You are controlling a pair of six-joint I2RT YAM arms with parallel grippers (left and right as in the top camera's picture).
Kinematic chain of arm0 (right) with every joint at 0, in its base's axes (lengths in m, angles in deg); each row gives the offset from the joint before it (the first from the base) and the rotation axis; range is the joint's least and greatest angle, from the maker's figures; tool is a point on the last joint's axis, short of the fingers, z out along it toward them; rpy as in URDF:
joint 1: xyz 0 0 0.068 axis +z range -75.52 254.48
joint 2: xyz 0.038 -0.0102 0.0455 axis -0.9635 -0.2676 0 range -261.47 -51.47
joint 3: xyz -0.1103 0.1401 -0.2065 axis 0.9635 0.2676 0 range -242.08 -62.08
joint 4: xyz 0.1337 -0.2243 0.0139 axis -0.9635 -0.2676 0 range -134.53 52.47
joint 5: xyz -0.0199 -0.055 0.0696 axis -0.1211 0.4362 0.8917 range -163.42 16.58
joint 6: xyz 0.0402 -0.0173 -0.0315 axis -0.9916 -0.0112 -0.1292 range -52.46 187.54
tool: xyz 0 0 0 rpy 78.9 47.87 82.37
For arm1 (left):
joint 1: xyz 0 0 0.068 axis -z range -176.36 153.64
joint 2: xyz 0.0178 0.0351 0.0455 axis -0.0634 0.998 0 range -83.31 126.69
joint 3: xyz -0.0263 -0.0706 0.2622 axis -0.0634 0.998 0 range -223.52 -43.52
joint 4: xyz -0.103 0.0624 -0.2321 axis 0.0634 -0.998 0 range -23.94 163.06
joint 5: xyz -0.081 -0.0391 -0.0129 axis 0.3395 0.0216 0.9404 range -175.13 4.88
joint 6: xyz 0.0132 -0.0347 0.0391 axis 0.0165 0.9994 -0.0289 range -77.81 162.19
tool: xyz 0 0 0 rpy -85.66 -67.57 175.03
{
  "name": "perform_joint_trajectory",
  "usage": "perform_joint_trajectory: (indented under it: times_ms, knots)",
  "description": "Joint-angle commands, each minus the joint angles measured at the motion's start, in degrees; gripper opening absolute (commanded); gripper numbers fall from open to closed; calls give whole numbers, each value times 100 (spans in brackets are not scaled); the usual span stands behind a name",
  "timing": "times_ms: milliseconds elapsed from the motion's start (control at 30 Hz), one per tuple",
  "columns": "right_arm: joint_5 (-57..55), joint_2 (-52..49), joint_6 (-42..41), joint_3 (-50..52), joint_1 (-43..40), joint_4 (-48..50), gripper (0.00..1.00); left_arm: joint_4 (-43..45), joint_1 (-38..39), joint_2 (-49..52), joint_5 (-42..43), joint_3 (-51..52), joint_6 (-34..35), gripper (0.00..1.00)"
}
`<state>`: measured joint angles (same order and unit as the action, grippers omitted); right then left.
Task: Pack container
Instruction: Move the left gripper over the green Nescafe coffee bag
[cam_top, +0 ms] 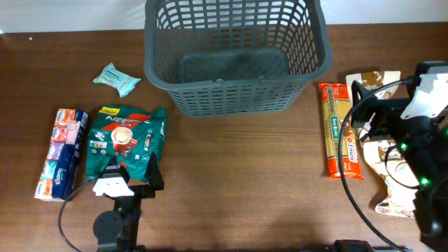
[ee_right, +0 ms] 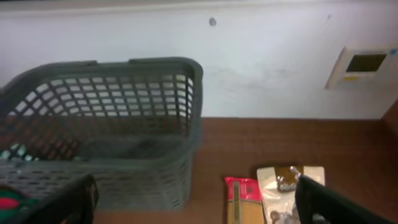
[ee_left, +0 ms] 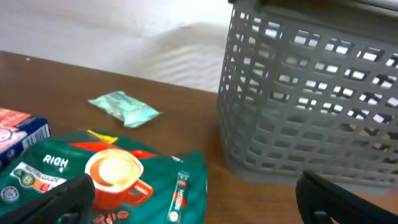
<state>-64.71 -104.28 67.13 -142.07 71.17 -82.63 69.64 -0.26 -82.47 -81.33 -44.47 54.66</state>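
Note:
Next, I close my left gripper on the printed coffee stick (cam_top: 148, 141) (ee_left: 178, 198) of the green coffee packet, on the side of the packet toward the container.
The container (cam_top: 234, 52), a large dark grey lattice basket, stands empty at the back middle of the table; it also shows in the left wrist view (ee_left: 311, 99) and the right wrist view (ee_right: 106, 124). My left gripper (cam_top: 133, 180) is open and empty at the near end of a green coffee packet (cam_top: 126, 140), which also shows in the left wrist view (ee_left: 124, 180). My right gripper (ee_right: 196, 199) is open and empty at the right, above a red spaghetti packet (cam_top: 341, 129) and a beige packet (cam_top: 367, 80).
A small mint packet (cam_top: 117, 79) lies left of the container. A tissue pack (cam_top: 63, 143) lies at the far left. Another beige packet (cam_top: 392, 182) lies under my right arm. A white wall rises behind the table.

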Motion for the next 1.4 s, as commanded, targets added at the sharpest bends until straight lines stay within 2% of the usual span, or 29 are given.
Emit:
perform_joint_trajectory:
  times_ms: [0,100,233,333,500,600,700,1033,1133,1367]
  knots:
    - [140,-120,372,-697,31,-479,99,304,-22,-50,7,42,92,99]
    - [116,-284,671,-1239,28,-1167,99,540,-28,-50,-146,42,98,99]
    - [96,-549,769,-1781,28,-1801,99,1683,-28,-44,125,22,146,99]
    - [122,-743,769,-1982,31,-2085,99,1510,-22,72,192,-313,295,99]
    - [439,-942,765,-2033,31,-2339,99,402,-24,929,435,-1917,103,99]
    - [634,-966,752,-2033,31,-2461,99,59,-24,1620,433,-3174,-201,99]
    - [634,-964,745,-2033,31,-2623,99,-750,-24,2481,433,-4699,-315,99]
    - [629,-966,745,-2033,31,-3191,99,-5469,-24,5390,-273,-9604,-317,99]
    - [629,-966,748,-2033,31,-3202,99,-6201,-24,5836,-278,-10286,-317,99]
    - [629,-1040,745,-2033,31,-3421,99,-6695,-24,6089,-177,-10327,-317,99]
